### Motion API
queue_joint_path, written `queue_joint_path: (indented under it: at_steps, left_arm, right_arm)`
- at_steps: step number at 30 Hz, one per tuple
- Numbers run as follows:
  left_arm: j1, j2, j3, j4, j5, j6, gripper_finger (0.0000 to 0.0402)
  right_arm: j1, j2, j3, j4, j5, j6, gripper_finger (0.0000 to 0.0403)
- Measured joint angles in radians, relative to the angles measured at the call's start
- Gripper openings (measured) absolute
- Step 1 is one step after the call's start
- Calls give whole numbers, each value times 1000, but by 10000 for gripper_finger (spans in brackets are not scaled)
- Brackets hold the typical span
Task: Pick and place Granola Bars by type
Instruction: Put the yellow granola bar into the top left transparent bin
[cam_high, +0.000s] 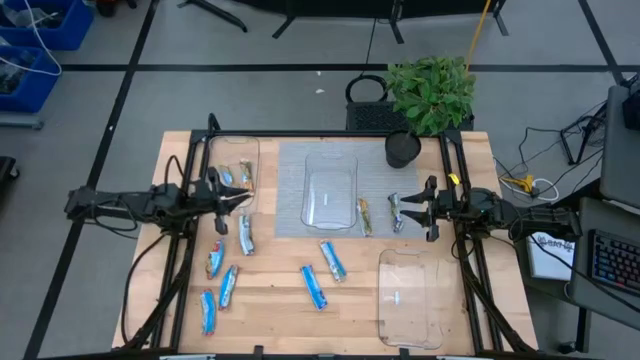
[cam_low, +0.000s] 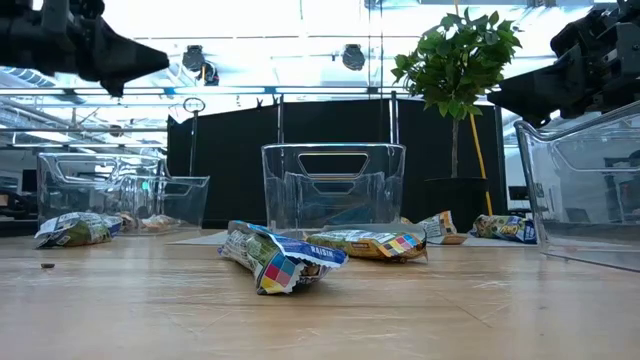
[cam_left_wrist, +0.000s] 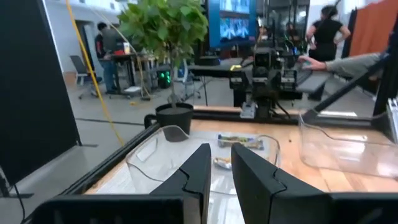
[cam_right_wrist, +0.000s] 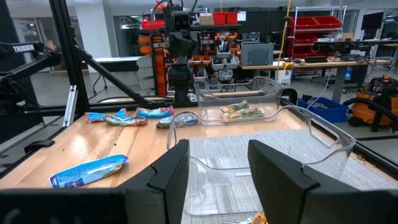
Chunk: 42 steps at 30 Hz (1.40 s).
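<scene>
I should close my right gripper on the near end of the tan bar (cam_high: 367, 230), which is lying on the grey mat beside the middle clear tray.
Several blue-wrapped granola bars (cam_high: 314, 285) lie flat on the wooden table's near left and middle. A tan bar (cam_high: 365, 215) and a silver one (cam_high: 395, 212) lie on the grey mat beside the middle clear tray (cam_high: 330, 165). A few more bars (cam_right_wrist: 242, 111) lie in the far-left tray (cam_high: 222, 150). My left gripper (cam_left_wrist: 221, 162) hovers level next to that tray, its fingers a narrow gap apart with nothing between them. My right gripper (cam_right_wrist: 219, 162) hangs level at the table's right, open, just right of the silver bar.
A third clear tray (cam_high: 385, 300) stands at the near right. A potted plant (cam_high: 403, 148) sits at the far edge, right of the middle. Dark frame rails run along both sides of the table. People stand in the room beyond.
</scene>
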Motion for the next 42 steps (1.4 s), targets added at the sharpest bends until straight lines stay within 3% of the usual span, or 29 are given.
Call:
queue_joint_path:
  at_steps: [8, 13, 22, 30, 42]
  left_arm:
    - [8, -73, -4, -101, 18, 7, 67]
    - [8, -77, -4, -99, 105, -17, 67]
    - [8, -76, -4, -141, 151, -21, 67]
    - [8, -76, -4, -156, 148, -26, 67]
    - [8, -76, -4, -155, 148, -47, 67]
  right_arm:
    - [0, 0, 0, 0, 0, 0, 155]
    - [0, 0, 0, 0, 0, -2, 155]
    - [0, 0, 0, 8, 1, -205, 155]
    - [0, 0, 0, 198, -26, 177, 155]
    - [0, 0, 0, 271, -24, 289, 155]
